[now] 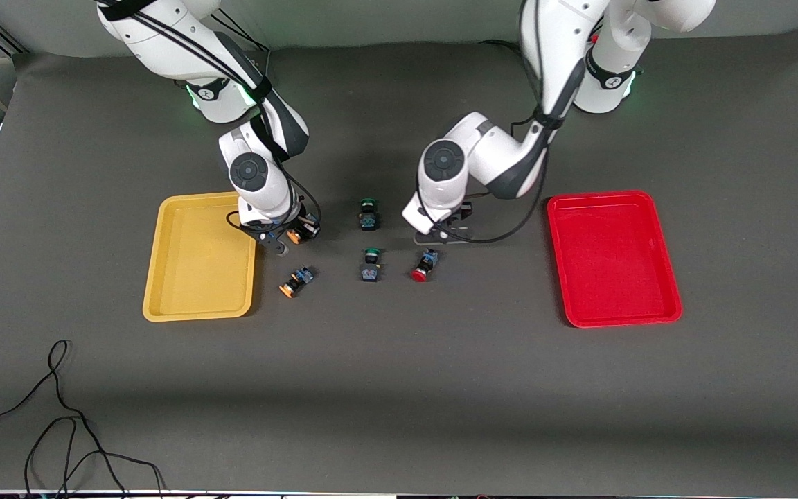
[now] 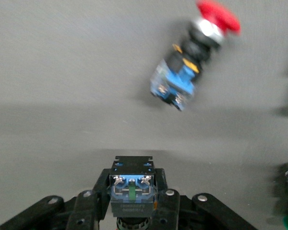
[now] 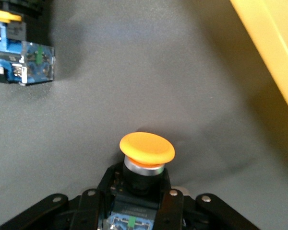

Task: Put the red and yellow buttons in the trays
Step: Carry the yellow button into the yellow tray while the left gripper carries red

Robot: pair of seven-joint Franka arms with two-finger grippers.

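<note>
Next, the left gripper releases the dark-bodied button on the red tray's bottom (image 1: 598, 274), toward the side facing the red button.
My right gripper (image 1: 288, 239) is shut on a yellow-capped button (image 1: 295, 235), beside the yellow tray (image 1: 198, 267). In the right wrist view the cap (image 3: 147, 148) sticks out past the fingers (image 3: 86, 206). A second yellow button (image 1: 295, 281) lies on the table nearer the camera. My left gripper (image 1: 440, 234) is shut on a dark-bodied button (image 2: 133, 189) whose cap is hidden. A red button (image 1: 423, 267) lies on its side just nearer the camera; it also shows in the left wrist view (image 2: 192, 62). The red tray (image 1: 610, 260) is empty.
Two green-capped buttons (image 1: 369, 213) (image 1: 370, 265) lie on their sides mid-table between the grippers. A black cable (image 1: 59, 416) lies on the table near the front edge at the right arm's end. The yellow tray's rim (image 3: 273, 52) is close to the right gripper.
</note>
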